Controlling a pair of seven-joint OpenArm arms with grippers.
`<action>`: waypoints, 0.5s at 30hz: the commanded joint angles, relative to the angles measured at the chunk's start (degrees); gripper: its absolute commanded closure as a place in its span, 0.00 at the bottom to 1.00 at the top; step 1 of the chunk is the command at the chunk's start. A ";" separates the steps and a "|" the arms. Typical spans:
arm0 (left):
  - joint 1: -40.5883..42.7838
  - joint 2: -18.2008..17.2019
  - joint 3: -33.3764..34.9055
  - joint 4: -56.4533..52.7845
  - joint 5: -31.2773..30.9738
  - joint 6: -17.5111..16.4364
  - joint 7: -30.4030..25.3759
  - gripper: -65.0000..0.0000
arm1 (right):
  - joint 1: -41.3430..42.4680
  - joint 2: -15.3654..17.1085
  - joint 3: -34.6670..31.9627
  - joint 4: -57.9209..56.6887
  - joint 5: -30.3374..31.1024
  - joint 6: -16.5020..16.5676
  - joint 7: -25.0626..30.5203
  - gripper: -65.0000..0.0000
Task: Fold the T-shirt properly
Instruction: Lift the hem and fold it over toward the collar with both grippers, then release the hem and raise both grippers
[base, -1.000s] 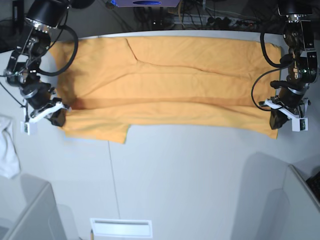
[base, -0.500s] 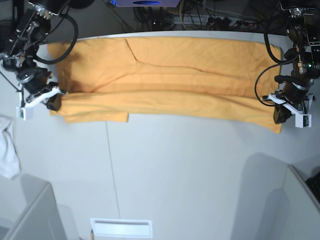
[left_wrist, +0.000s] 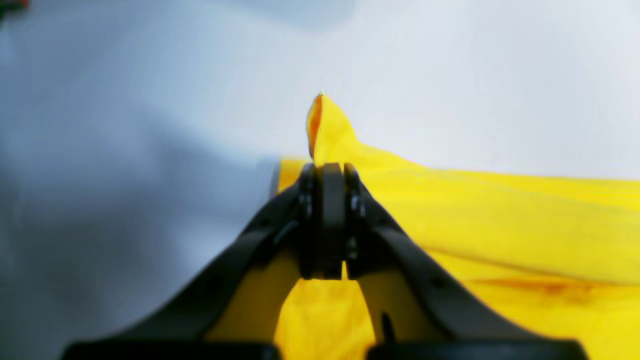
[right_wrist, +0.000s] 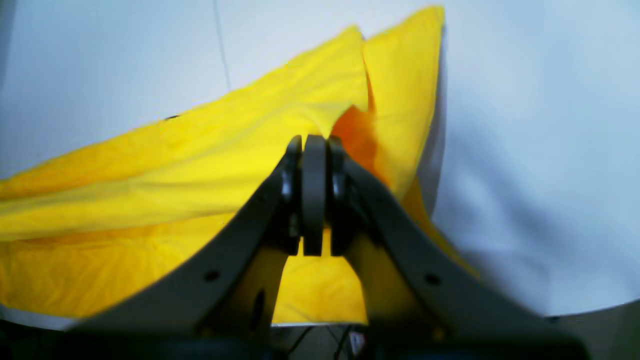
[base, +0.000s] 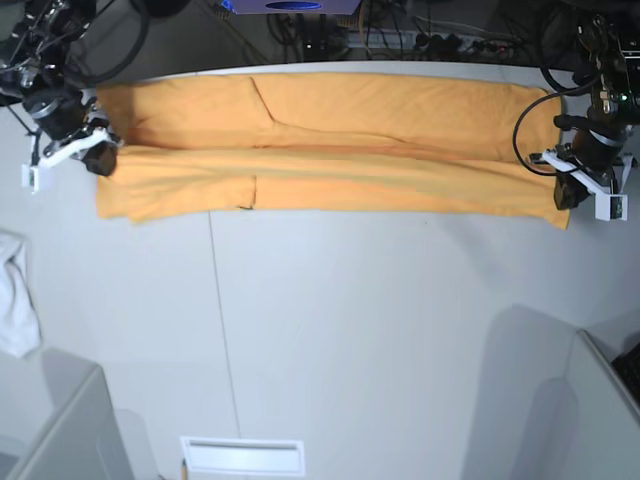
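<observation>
I need to open my left gripper to release the hem, then close it and press it down on the cloth (base: 538, 132) to drag the folded T-shirt outward, as it lies along the table's edge nearest my base.
The light-orange T-shirt (base: 330, 150) lies stretched sideways along the far part of the white table (base: 350, 320), folded lengthwise into a long band. At the band's right end, my left gripper (base: 566, 195) is shut on the shirt's edge. In the left wrist view its jaws (left_wrist: 327, 172) are pressed together, with a peak of fabric (left_wrist: 327, 125) sticking out past them. My right gripper (base: 100, 160) is shut on the band's left end. In the right wrist view the closed tips (right_wrist: 314, 145) pinch layered cloth (right_wrist: 175, 165).
A small white cloth (base: 15, 300) hangs at the table's left edge. Grey box corners rise at the bottom left (base: 60, 420) and bottom right (base: 600, 400). A white slotted plate (base: 242, 456) sits at the near edge. Cables (base: 400, 40) run behind the table.
Both grippers have carried the shirt's near edge away toward the far side. The band is now narrower and flatter, and the hanging sleeve flap has been drawn up.
</observation>
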 joint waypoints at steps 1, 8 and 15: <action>1.00 -1.00 -0.58 1.02 -0.29 0.30 -1.49 1.00 | -0.51 0.90 0.32 0.29 0.66 0.06 1.41 1.00; 6.01 -1.00 -0.58 0.93 -0.21 0.30 -1.58 1.00 | -2.79 0.64 0.32 -1.38 0.49 0.06 1.41 1.00; 7.42 -1.00 -0.50 0.84 -0.21 0.30 -1.49 1.00 | -2.79 0.73 0.23 -8.59 0.49 0.06 1.58 1.00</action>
